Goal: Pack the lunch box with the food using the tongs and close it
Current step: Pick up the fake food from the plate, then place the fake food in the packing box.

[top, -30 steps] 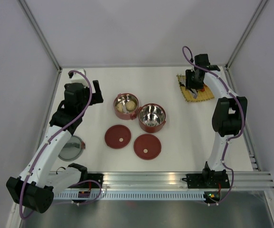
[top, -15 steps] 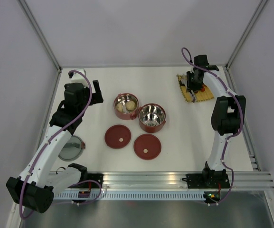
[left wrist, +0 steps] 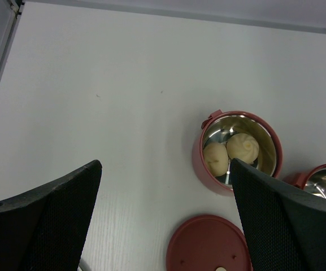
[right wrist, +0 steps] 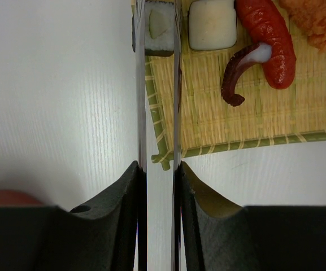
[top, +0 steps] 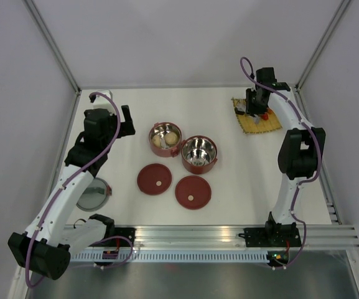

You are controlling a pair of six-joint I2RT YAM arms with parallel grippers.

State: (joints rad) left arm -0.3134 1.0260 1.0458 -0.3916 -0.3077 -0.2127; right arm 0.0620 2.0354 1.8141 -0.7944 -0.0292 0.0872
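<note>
Next, my right gripper lets go of the black-rimmed white roll in the empty bowl (top: 197, 151) next to the bowl of beige balls.
My right gripper (right wrist: 158, 169) is shut on the silver tongs (right wrist: 140, 101), whose two thin arms run forward to the yellow mat (right wrist: 236, 113). Their tips press both sides of a black-rimmed white roll (right wrist: 158, 28) at the mat's left edge. Beside it lie a white square piece (right wrist: 212, 23), a red sausage (right wrist: 267, 42), an octopus tentacle and an orange bit (right wrist: 321, 22). The lunch box's left bowl (top: 155, 144) holds two beige balls (left wrist: 243, 147); the right bowl (top: 199, 167) stands against it. Two red lids (top: 154, 179) (top: 193, 191) lie in front. My left gripper (left wrist: 165, 164) hangs open above the table, left of the bowls.
A round grey dish (top: 93, 193) sits under the left arm near the table's left edge. The mat (top: 256, 121) lies in the far right corner, close to the frame post and wall. Metal rails run along the near edge.
The right gripper has squeezed the tongs narrower and risen slightly over the mat. The left arm, bowls and lids have not moved.
</note>
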